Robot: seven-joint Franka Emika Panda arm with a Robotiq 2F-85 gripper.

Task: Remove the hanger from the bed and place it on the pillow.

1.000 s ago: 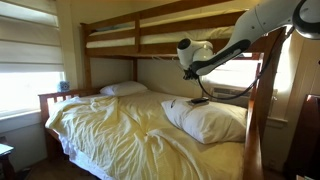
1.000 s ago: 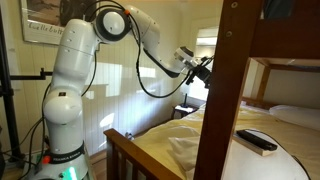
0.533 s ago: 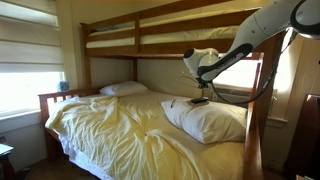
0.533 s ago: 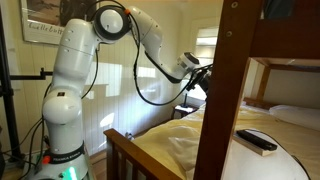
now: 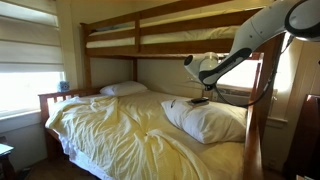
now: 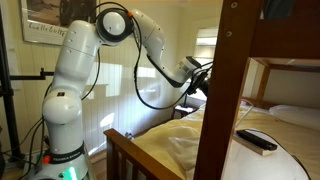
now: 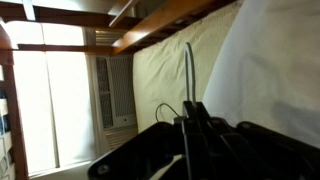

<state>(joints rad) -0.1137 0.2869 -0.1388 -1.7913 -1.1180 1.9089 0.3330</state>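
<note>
My gripper is going to release the hanger on the far edge of the large white pillow (image 7: 212, 85), near the wall.
The hanger (image 5: 200, 100) is a thin pale loop held in my gripper. It also shows past the bed post as a pale loop above the large white pillow. The pillow rests on the bunk bed (image 5: 85, 62) with rumpled pale yellow bedding. My gripper (image 5: 204, 72) hangs in the air holding the hanger, and shows beside the bed post (image 6: 198, 76). In the wrist view the jaws (image 7: 192, 108) are closed on the hanger. A thin grey line rises past the fingertips.
A flatter white pillow (image 5: 122, 88) lies at the head of the bed. The upper bunk (image 5: 160, 35) is close over the arm. A thick wooden bed post (image 6: 225, 90) and footboard (image 6: 150, 158) stand in front. A window air conditioner (image 7: 118, 92) is on the wall.
My gripper has drifted sideways and slightly lower, with the hanger. The pillow has not moved.
</note>
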